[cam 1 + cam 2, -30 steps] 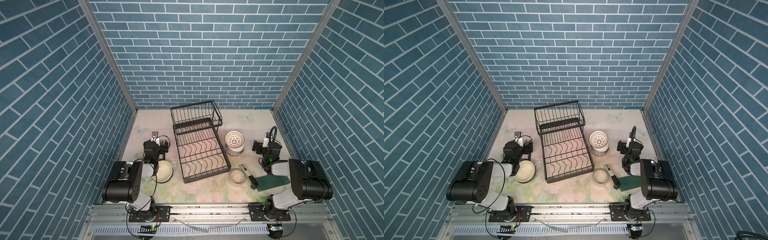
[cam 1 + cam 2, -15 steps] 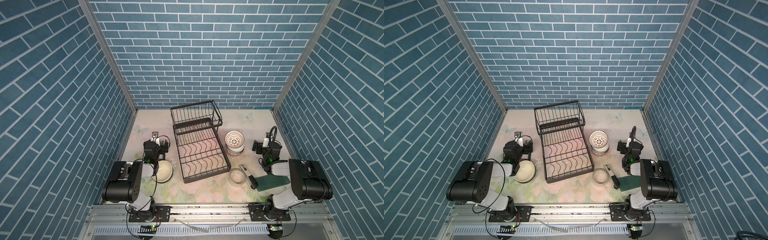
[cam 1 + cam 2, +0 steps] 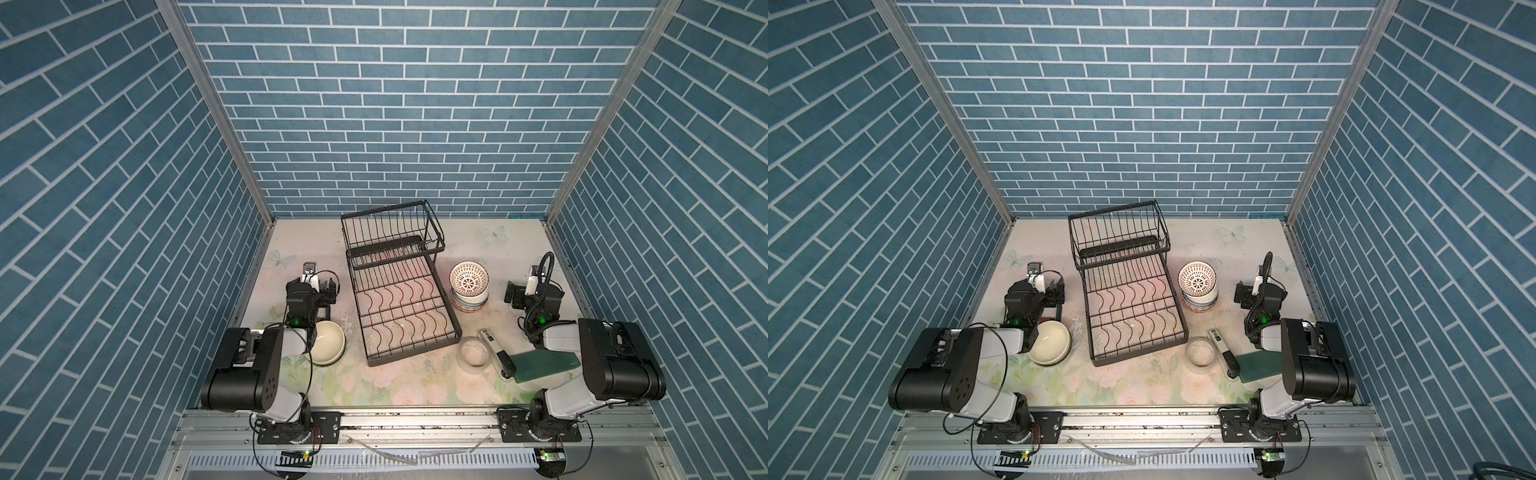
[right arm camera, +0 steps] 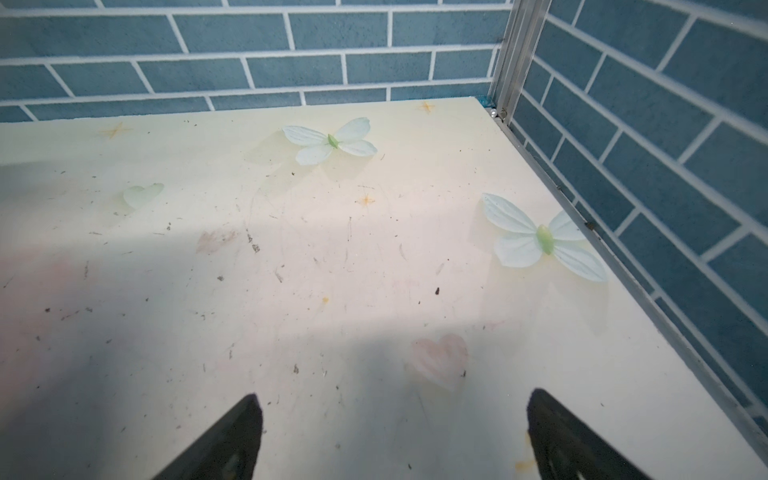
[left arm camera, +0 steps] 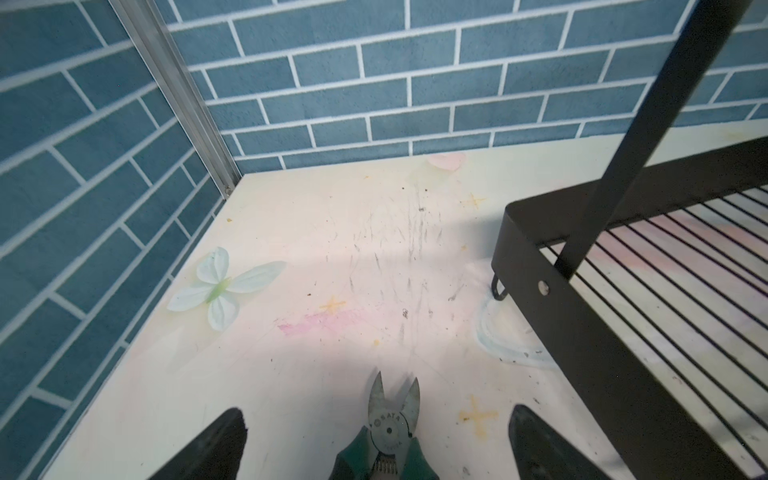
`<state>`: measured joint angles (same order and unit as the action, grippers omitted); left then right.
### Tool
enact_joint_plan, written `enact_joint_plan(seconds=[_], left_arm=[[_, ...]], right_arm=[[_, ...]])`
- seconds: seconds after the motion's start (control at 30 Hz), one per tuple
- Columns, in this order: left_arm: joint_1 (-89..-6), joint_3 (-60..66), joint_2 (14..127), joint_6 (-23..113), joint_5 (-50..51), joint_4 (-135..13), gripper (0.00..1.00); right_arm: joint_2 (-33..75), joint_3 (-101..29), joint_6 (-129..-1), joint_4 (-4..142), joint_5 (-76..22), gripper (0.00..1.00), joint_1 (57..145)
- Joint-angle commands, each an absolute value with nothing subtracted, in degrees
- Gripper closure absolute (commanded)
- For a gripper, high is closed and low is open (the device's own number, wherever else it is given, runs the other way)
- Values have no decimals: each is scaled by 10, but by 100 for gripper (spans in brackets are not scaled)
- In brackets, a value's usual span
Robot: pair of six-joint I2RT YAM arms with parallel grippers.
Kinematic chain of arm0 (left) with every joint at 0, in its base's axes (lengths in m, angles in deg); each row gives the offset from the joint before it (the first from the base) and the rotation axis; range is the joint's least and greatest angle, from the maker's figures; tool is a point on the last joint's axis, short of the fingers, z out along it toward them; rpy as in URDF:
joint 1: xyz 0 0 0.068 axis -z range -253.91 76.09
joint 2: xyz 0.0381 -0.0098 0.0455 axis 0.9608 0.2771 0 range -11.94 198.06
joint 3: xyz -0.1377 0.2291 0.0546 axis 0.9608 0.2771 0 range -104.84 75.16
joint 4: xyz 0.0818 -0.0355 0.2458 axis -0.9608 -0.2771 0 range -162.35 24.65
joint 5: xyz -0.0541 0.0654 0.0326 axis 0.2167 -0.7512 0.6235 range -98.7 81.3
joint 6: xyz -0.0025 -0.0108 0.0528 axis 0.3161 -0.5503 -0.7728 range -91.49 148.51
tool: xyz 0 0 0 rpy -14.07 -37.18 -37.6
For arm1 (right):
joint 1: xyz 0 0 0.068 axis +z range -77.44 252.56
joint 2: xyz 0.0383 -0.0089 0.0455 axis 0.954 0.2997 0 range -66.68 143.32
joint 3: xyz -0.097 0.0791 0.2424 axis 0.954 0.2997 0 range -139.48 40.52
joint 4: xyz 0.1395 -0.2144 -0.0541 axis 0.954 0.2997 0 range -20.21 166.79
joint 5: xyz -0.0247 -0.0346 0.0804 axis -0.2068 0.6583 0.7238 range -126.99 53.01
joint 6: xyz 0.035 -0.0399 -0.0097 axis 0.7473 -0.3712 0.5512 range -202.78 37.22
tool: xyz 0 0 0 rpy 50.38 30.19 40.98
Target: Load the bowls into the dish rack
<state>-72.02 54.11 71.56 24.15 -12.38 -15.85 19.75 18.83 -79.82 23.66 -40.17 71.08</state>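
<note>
Next, I move my left gripper to the cream bowl's rim (image 3: pixel 312 348), on the side away from the dish rack, and close it there.
The black wire dish rack (image 3: pixel 388 248) (image 3: pixel 1119 247) stands mid-table with nothing in it; its corner frame (image 5: pixel 582 316) shows in the left wrist view. A stack of bowls (image 3: pixel 468 286) (image 3: pixel 1198 286), topped by a white one with a dark lattice, sits just right of the rack. A cream bowl (image 3: pixel 328 343) (image 3: pixel 1050 343) lies left of the rack, beside the left arm. My left gripper (image 3: pixel 329 289) (image 5: pixel 376 419) is open, low over the table left of the rack. My right gripper (image 3: pixel 513 293) (image 4: pixel 395 399) is open and holds nothing, right of the bowl stack.
Green-handled cutters (image 5: pixel 392 428) lie on the table between the left gripper's fingers. A translucent tape ring (image 3: pixel 474 358), a stapler-like tool (image 3: pixel 494 353) and a green pad (image 3: pixel 544 365) sit at the front right. Brick walls close in three sides.
</note>
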Motion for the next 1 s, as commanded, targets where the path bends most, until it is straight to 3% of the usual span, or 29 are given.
enact_joint_plan(seconds=[0.0,0.43,0.97], left_arm=[[-721,544,690,244,-142,-188,0],[-720,424,581,311,-204,-497,0],[-707,340,483,487,-127,-736,0]], right_arm=[[149,159,-805,293,-405,1,708],[-2,76,-701,570,-442,1,713],[-32,-102,-565,934,-432,4,749]])
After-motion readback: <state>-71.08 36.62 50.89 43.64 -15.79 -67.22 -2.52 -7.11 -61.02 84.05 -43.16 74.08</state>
